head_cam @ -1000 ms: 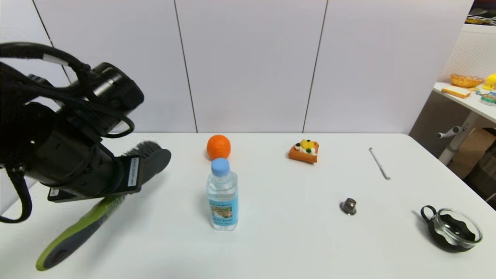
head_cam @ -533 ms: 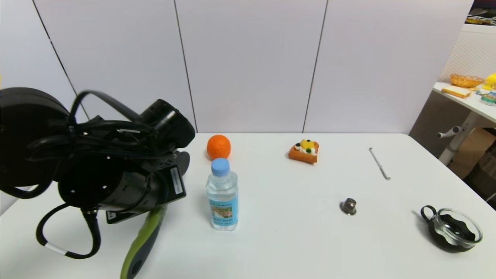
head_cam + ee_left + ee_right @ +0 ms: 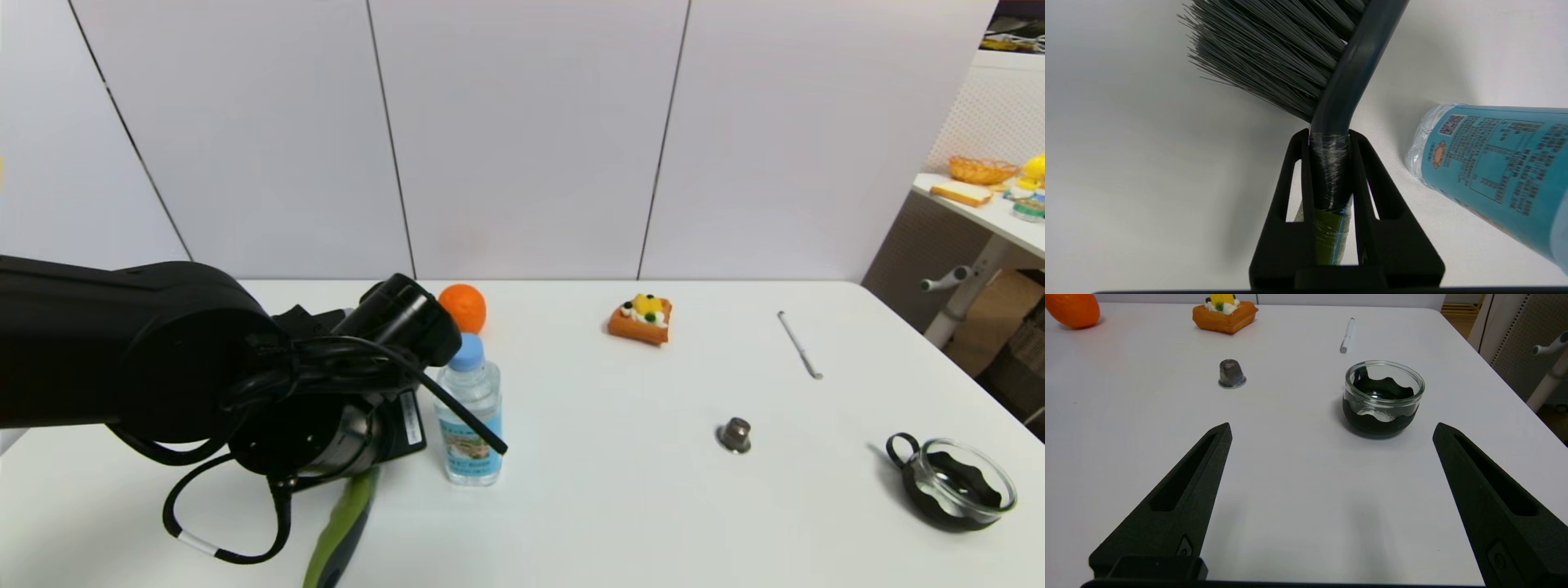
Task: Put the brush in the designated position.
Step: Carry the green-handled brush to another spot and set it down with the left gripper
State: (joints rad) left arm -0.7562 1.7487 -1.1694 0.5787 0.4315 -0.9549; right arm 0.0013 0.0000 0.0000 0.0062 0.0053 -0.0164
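Note:
Next, I let go of the brush with my left gripper on the white tabletop [image 3: 393, 456] [image 3: 1334, 130] next to the water bottle, with the brush's handle pointing nearward.
My left gripper [image 3: 1329, 136] is shut on the dark grey neck of the brush [image 3: 1331, 81], just below its stiff dark bristles [image 3: 1274, 45]. The head hangs above white tabletop, close beside the water bottle [image 3: 1490, 163]. In the head view my left arm [image 3: 245, 384] hides the brush head; only the lime-green and grey handle [image 3: 339, 531] sticks out toward the near edge, left of the bottle [image 3: 468, 408]. No mark for a designated position shows on the table. My right gripper [image 3: 1332, 428] is open and empty over bare table at the near right.
An orange [image 3: 462, 306] sits behind the bottle and a small cake [image 3: 642, 318] at the back middle. A thin metal pick [image 3: 799, 345], a small metal cap [image 3: 735, 434] and a glass jar in a black holder [image 3: 955, 487] lie on the right side.
My left arm has carried the brush to the right, up close to the bottle. The handle has swung from pointing near-left to pointing almost straight at the near edge.

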